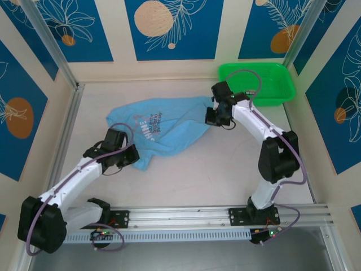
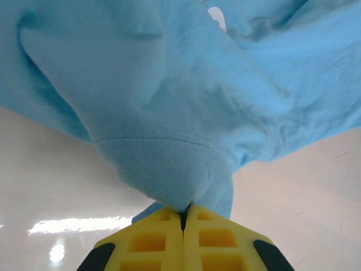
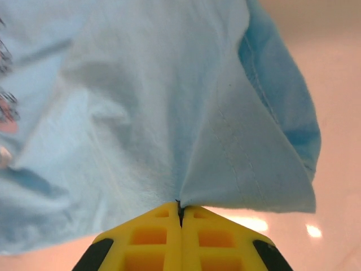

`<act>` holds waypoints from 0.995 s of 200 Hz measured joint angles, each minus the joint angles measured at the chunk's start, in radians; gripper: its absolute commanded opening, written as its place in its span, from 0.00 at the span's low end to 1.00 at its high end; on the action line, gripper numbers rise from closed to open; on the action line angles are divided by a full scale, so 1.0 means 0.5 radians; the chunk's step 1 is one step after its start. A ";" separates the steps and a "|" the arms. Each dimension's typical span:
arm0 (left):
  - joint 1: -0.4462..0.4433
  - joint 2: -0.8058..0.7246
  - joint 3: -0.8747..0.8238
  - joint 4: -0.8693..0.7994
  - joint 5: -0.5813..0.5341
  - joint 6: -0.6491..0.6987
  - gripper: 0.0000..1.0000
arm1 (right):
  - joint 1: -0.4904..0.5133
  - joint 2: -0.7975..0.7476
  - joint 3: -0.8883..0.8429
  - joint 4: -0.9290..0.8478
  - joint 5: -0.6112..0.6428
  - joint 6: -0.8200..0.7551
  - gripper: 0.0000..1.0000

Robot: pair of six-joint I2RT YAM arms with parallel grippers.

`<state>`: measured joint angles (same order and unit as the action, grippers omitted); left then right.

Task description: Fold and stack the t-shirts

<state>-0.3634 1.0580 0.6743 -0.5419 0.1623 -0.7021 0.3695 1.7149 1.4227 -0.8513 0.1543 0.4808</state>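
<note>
Next, I open my left gripper, as it pinches the sleeve in a bunched fold, then take the sleeve's left edge (image 2: 228, 179) and spread the sleeve flat before folding.
A light sky-blue t-shirt (image 1: 163, 127) with white-and-pink lettering lies crumpled across the middle of the table. My left gripper (image 1: 134, 157) is at its near-left corner, shut on a bunched fold of the fabric (image 2: 169, 180), with the yellow fingers (image 2: 152, 240) pressed together. At the shirt's near-right corner my right gripper (image 1: 213, 117) is shut on a hemmed edge of the cloth (image 3: 237, 169), and its yellow fingers (image 3: 155, 237) meet around it. In both wrist views the fabric rises from the table, pinched at the jaw tips.
A bright green plastic basket (image 1: 279, 70) stands at the back right corner, just behind the right arm. Walls enclose the table on the left, back and right. A metal rail (image 1: 225, 214) runs along the near edge.
</note>
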 measured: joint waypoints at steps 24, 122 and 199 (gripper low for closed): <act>-0.002 -0.047 0.040 -0.169 -0.014 0.049 0.05 | 0.124 -0.127 -0.320 -0.061 0.040 0.006 0.01; -0.147 0.018 0.224 -0.446 -0.001 0.167 0.63 | -0.029 -0.744 -1.331 0.389 -0.437 0.259 0.58; -0.147 -0.066 0.277 -0.457 -0.227 0.024 0.73 | -0.572 -1.121 -1.721 0.657 -0.768 0.575 0.54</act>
<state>-0.4370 1.0248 0.8127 -0.7704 0.0486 -0.6899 0.0834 1.1545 0.5621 -0.5228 -0.2295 0.7685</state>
